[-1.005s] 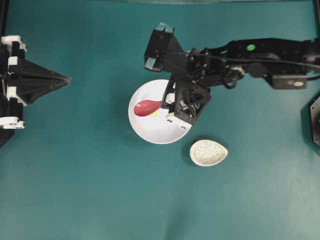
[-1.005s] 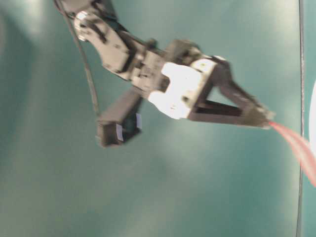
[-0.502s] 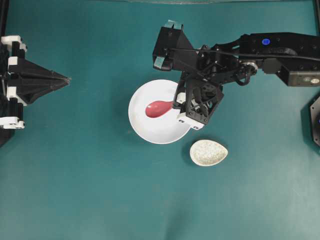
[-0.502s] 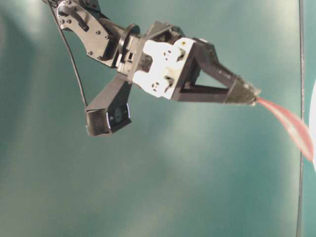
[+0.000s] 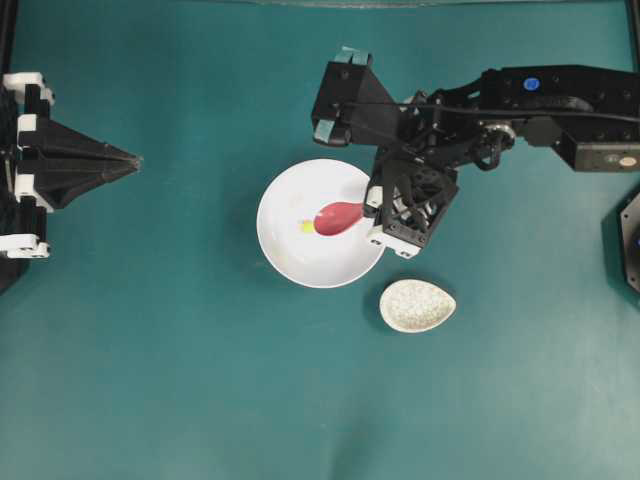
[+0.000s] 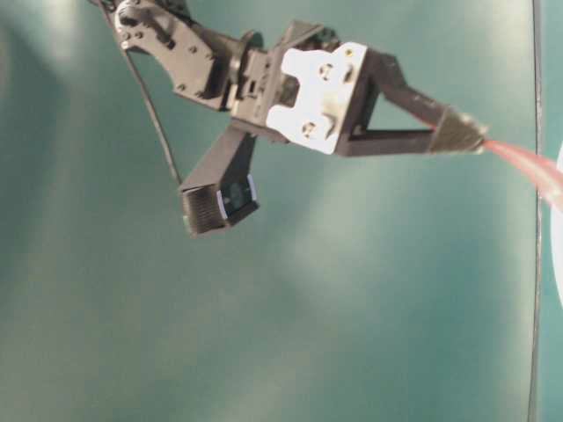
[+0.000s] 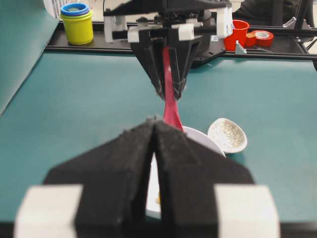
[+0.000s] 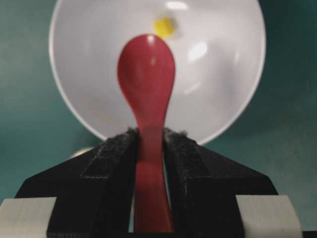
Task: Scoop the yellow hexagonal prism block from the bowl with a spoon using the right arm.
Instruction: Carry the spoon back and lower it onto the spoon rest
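Next, I release the pink-red spoon from my right gripper, its scoop resting in the small speckled teardrop dish (image 5: pixel 432 304).
The white bowl (image 5: pixel 280 255) sits mid-table. The yellow block (image 5: pixel 307 226) lies on the bowl's floor, just left of the spoon's tip and outside the scoop. My right gripper (image 5: pixel 372 205) is shut on the handle of the pink-red spoon (image 5: pixel 338 217), whose scoop hangs over the bowl's right half. In the right wrist view the spoon (image 8: pixel 146 74) points at the block (image 8: pixel 164 27) inside the bowl (image 8: pixel 223 99), with the gripper (image 8: pixel 148 136) clamped on the handle. My left gripper (image 5: pixel 135 158) is shut and empty at the far left, seen also in its wrist view (image 7: pixel 154 123).
A small speckled teardrop dish (image 5: pixel 417 305) sits just right of and below the bowl, under the right arm's wrist. Yellow and blue stacked cups (image 7: pixel 77 22), a red cup (image 7: pixel 239 32) and a tape roll (image 7: pixel 262 37) stand beyond the table's far edge.
My right gripper has drawn the spoon rightward across the bowl. The yellow block, covered by the scoop half a second ago, now lies in the open left of the spoon's tip.
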{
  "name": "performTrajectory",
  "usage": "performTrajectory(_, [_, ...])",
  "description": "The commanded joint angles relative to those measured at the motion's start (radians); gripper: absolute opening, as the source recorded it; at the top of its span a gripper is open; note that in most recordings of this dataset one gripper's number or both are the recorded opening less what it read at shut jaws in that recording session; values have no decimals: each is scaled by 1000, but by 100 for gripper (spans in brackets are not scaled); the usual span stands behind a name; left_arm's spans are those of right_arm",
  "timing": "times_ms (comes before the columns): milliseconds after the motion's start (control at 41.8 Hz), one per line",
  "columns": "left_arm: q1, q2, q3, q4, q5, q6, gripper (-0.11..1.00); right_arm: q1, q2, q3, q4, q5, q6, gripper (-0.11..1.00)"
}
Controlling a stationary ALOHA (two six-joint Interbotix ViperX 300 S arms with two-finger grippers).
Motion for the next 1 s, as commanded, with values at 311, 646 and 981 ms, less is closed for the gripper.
performTrajectory(311, [3,5,-25,0,-5,-2,0,43,-101,3,3,8,69,24])
performTrajectory(646, [2,5,-25,0,-5,-2,0,141,-230,147,2,-15,173,24])
performTrajectory(981, [3,8,-25,0,-5,-2,0,198,-307,388,2,-120,290,24])
